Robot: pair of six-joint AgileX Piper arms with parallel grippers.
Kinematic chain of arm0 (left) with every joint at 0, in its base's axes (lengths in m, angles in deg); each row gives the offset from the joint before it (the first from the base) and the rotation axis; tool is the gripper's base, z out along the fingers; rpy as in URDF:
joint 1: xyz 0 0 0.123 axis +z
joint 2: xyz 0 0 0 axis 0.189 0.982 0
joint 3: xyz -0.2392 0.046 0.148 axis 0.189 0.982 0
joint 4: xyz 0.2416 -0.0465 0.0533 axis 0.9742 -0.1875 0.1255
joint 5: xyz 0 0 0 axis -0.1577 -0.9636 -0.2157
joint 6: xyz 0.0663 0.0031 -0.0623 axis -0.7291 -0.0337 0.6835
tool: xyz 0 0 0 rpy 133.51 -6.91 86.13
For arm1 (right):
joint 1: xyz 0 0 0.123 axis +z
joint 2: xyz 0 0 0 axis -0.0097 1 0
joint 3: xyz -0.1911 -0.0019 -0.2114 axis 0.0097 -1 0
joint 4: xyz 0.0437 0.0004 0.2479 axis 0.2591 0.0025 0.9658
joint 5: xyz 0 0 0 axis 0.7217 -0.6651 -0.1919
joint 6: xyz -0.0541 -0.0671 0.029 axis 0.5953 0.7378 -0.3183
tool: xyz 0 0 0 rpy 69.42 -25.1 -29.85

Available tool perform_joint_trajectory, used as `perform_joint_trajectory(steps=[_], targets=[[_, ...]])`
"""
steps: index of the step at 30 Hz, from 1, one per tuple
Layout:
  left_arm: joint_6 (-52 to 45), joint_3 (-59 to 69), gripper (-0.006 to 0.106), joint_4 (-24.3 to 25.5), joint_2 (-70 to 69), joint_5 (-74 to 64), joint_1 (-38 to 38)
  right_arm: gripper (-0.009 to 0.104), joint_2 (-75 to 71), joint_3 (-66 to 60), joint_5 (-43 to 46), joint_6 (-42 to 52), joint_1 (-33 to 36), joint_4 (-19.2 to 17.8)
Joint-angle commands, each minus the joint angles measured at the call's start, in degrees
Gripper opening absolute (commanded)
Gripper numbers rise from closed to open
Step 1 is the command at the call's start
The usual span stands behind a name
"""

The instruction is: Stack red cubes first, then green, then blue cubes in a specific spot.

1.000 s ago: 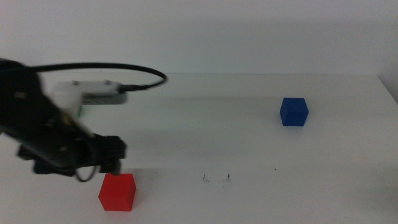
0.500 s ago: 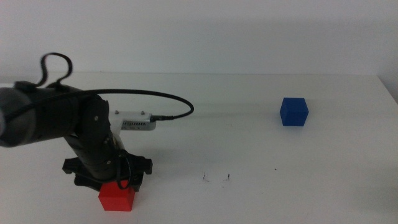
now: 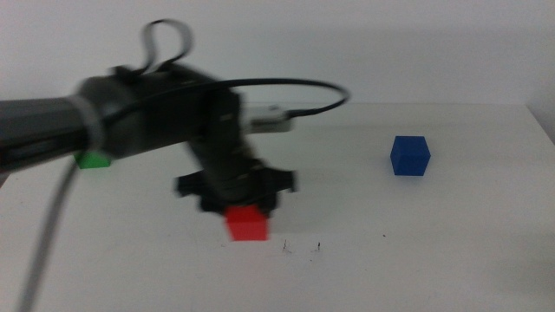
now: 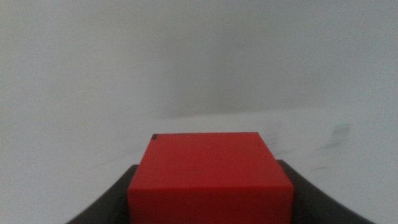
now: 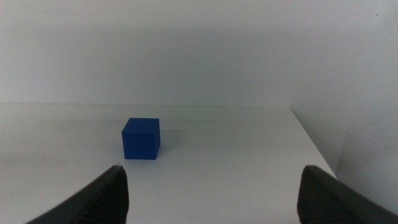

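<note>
I need to set the red cube, now held just above the table, down with my left gripper on the white table [image 3: 304, 230] [image 4: 305, 118] between the two black ticks.
My left gripper [image 3: 245, 213] is shut on the red cube [image 3: 247, 225], which it holds just above the table, a little left of the two black ticks [image 3: 301, 249] of the spot. In the left wrist view the red cube [image 4: 208, 177] fills the space between the jaws. The green cube [image 3: 93, 159] sits at the far left, partly behind the left arm. The blue cube [image 3: 409, 155] rests on the table at the right. It also shows in the right wrist view [image 5: 141, 139], ahead of my open, empty right gripper [image 5: 208, 193], which is outside the middle view.
The white table [image 3: 434, 251] ends at its right edge [image 3: 542, 130] near the blue cube. The left arm's black cable [image 3: 295, 87] loops above the table behind the gripper.
My left gripper closed on the red cube at the front left, then carried it right and slightly away toward the ticks. The green cube came into view as the arm moved off.
</note>
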Motion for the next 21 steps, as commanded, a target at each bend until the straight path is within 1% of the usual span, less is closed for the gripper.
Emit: perform_joint_trajectory(steps=[1,4,8,16,21], targets=[[3.55,-7.30,-0.002,1.16,4.61,-3.71,-3.25,0.093,-0.24,-0.23,0.40,0.32,-0.22,-0.61],[4.85,-14.78,-0.002,1.16,10.28,-6.67,-5.97,0.093,-0.24,-0.23,0.40,0.32,-0.22,-0.61],[5.44,-21.03,-0.002,0.88,15.67,-8.72,-7.09,0.093,-0.24,-0.23,0.40,0.32,-0.22,-0.61],[5.44,-21.68,-0.002,0.06,19.00,-4.90,-6.97,0.093,-0.24,-0.23,0.40,0.32,-0.22,-0.61],[5.44,-21.79,-0.002,-0.33,20.31,-4.87,-6.97,0.093,-0.24,-0.23,0.40,0.32,-0.22,-0.61]])
